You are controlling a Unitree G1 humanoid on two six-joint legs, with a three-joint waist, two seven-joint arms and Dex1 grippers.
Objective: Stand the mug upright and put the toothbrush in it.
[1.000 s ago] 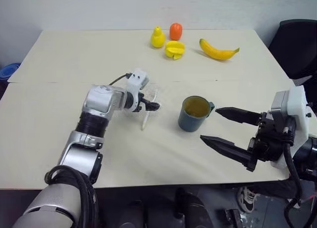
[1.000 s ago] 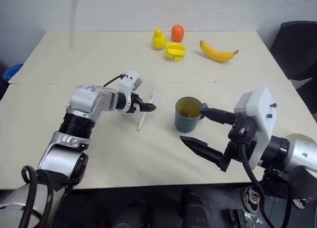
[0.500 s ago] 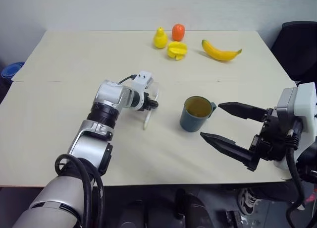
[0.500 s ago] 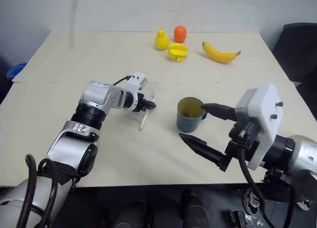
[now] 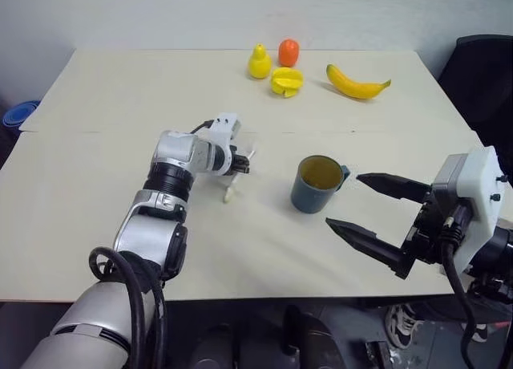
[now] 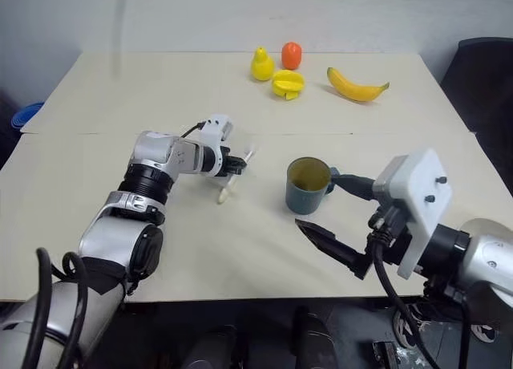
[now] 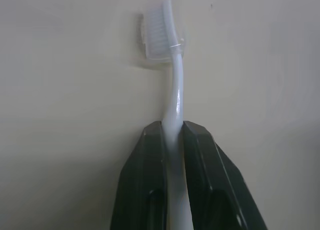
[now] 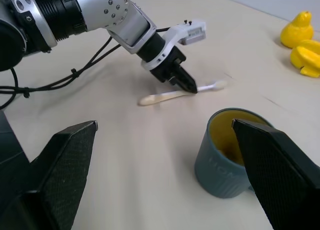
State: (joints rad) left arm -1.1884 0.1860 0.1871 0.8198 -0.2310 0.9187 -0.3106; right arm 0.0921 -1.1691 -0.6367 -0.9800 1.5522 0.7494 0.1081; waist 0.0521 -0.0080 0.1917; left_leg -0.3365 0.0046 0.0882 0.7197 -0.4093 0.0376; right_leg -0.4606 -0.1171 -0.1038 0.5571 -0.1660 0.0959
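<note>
My left gripper will let go of the toothbrush inside the teal-blue mug (image 5: 320, 179), with its bristled head up and leaning towards the mug's handle.
The teal-blue mug (image 5: 315, 184) stands upright on the table, yellowish inside, its handle towards my right arm. Left of it lies the white toothbrush (image 5: 236, 179), its bristled head (image 7: 159, 31) pointing towards the table's far side. My left gripper (image 5: 240, 166) is shut on the toothbrush's handle near the middle; in the left wrist view both black fingers (image 7: 147, 175) press against the white shaft (image 7: 175, 115). Near the table's front right edge my right gripper (image 5: 370, 210) stands wide open and holds nothing, just right of the mug.
At the table's far side lie a banana (image 5: 353, 81), a yellow pear-shaped fruit (image 5: 258, 62), an orange-red fruit (image 5: 288, 51) and a yellow cut fruit (image 5: 284, 79). A black chair (image 5: 479, 72) stands at the right. A seam (image 5: 96, 131) runs across the tabletop.
My left gripper has closed on the toothbrush and its wrist has rolled; the toothbrush has swung to a flatter angle. The right gripper stays open beside the mug.
</note>
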